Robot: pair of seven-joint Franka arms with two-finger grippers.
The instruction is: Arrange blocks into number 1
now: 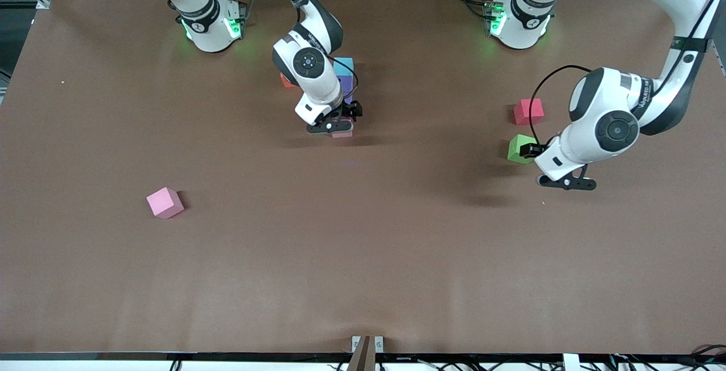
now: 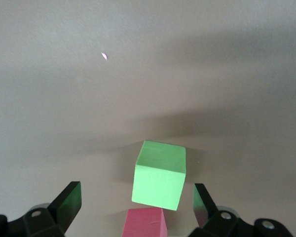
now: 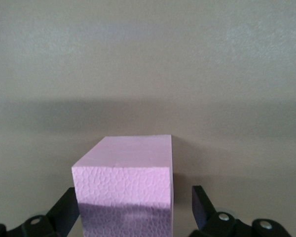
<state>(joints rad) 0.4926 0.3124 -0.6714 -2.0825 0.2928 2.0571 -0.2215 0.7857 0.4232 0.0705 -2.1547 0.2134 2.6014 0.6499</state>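
Note:
My left gripper should move next to the green block that sits beside the red block, and there close on the green block's opposite sides [image 1: 522, 150] [image 2: 159, 176].
My right gripper [image 1: 343, 121] is down at the table's middle, open around a pink block [image 1: 342, 132] [image 3: 123, 182]. The block rests on the table and a gap shows at one finger [image 3: 202, 207]. Just farther from the front camera stand a purple block [image 1: 345, 84] and a light blue block [image 1: 343, 67], with an orange block [image 1: 286, 80] beside them, partly hidden by the arm. My left gripper [image 1: 532, 150] [image 2: 136, 197] hangs open well above the table beside a green block [image 1: 518, 148] [image 2: 159, 175], holding nothing. A red block [image 1: 528, 111] [image 2: 144, 223] sits close to the green one.
A second pink block [image 1: 164, 202] lies alone toward the right arm's end of the table, nearer the front camera. The brown table [image 1: 363, 257] is bare along its front edge.

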